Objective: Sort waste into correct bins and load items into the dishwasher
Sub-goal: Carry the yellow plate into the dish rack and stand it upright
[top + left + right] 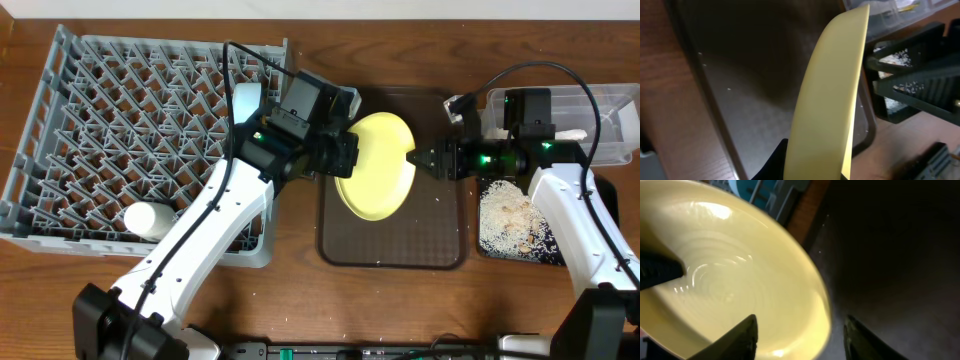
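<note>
I will use my left gripper to set the round yellow plate down and let go of it in the grey dish rack (237, 120), near the side facing the brown serving tray.
My left gripper (338, 158) is shut on the left rim of the round yellow plate (378, 165) and holds it tilted on edge above the dark brown serving tray (390, 250). In the left wrist view the plate (832, 100) rises edge-on from the jaws (812, 167). My right gripper (418, 158) is open, its fingers either side of the plate's right rim (740, 280), as the right wrist view (801, 325) shows. A white cup (150, 218) lies in the grey dish rack (120, 100). Rice scraps (505, 215) lie on the black tray (545, 252). The clear tub (600, 105) holds a white paper piece.
The rack fills the left side of the table. The black tray and the clear tub stand at the right, behind and below the right arm. My right gripper's fingers (912, 85) are in front of the rice grains in the left wrist view. Scattered crumbs lie on the brown tray.
</note>
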Controlling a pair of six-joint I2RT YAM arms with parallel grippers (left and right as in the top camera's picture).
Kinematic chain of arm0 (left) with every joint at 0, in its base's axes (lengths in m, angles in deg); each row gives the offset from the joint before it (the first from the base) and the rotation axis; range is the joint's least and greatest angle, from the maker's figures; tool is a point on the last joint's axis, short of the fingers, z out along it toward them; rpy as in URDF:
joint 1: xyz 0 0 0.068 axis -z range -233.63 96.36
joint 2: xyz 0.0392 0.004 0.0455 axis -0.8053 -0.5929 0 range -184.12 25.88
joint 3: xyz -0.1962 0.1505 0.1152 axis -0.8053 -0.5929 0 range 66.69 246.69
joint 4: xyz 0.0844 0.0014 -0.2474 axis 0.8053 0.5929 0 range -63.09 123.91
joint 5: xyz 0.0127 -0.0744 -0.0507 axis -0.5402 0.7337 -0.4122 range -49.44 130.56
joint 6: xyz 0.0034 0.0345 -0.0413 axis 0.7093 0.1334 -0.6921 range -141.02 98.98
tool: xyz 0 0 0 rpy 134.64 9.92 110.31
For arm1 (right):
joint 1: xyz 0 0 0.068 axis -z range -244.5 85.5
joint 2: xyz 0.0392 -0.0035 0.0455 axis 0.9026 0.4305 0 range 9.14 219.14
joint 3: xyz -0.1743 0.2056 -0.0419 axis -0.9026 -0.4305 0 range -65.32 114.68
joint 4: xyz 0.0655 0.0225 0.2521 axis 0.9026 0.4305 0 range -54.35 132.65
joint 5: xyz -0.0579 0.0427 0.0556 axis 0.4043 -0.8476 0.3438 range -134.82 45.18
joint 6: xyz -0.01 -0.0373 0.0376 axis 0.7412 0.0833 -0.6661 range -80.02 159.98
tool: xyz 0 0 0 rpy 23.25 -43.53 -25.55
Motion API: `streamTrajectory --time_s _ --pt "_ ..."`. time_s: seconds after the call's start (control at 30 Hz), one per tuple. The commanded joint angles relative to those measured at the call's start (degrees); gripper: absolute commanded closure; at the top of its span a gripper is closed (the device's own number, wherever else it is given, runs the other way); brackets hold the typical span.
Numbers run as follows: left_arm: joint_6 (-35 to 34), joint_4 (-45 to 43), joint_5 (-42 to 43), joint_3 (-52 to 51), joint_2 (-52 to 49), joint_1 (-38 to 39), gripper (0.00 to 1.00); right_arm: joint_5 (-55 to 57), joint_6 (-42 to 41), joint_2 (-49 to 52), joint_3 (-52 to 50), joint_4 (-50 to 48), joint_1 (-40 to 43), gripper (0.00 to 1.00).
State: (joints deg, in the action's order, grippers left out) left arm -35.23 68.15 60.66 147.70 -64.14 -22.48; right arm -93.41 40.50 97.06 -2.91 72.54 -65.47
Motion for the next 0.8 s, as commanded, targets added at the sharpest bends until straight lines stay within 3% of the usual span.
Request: streamTrajectory --time_s 0.0,0.1,0.33,0.4,0.43,0.53,0.67,0.77 --pt "4.5 0.3 -5.2 0.4 1.7 -0.3 0.92 0.5 -1.5 -2.9 0.5 0.0 3.0 0.41" --pt "7.0 1.4 -15.4 0.9 5.1 -0.3 0.93 2.1 -5.3 -6.6 0.5 0.1 7.8 0.31" --pt "9.3 2.6 -43.8 1.1 14.6 -0.9 0.92 7.1 -16.3 -16.1 0.5 2.6 22.2 0.27" --pt "9.4 2.6 -48.2 1.1 16.2 -2.1 0.92 10.4 -19.6 -18.2 0.5 3.9 25.6 0.17" --pt "9.7 2.6 -49.3 1.1 16.8 -3.0 0.92 11.9 -20.8 -18.9 0.5 4.4 26.9 0.01" --pt "12.9 2.6 -49.7 0.8 16.5 -6.7 0.92 15.6 -21.9 -20.2 0.5 5.2 29.2 0.01" --pt "21.9 2.9 -49.8 -0.4 12.9 -12.6 0.92 17.1 -21.9 -20.1 0.5 5.3 29.5 0.01" --pt "21.3 2.7 -49.6 -0.4 9.8 -17.2 0.92 17.1 -21.9 -20.1 0.5 5.3 29.5 0.01"
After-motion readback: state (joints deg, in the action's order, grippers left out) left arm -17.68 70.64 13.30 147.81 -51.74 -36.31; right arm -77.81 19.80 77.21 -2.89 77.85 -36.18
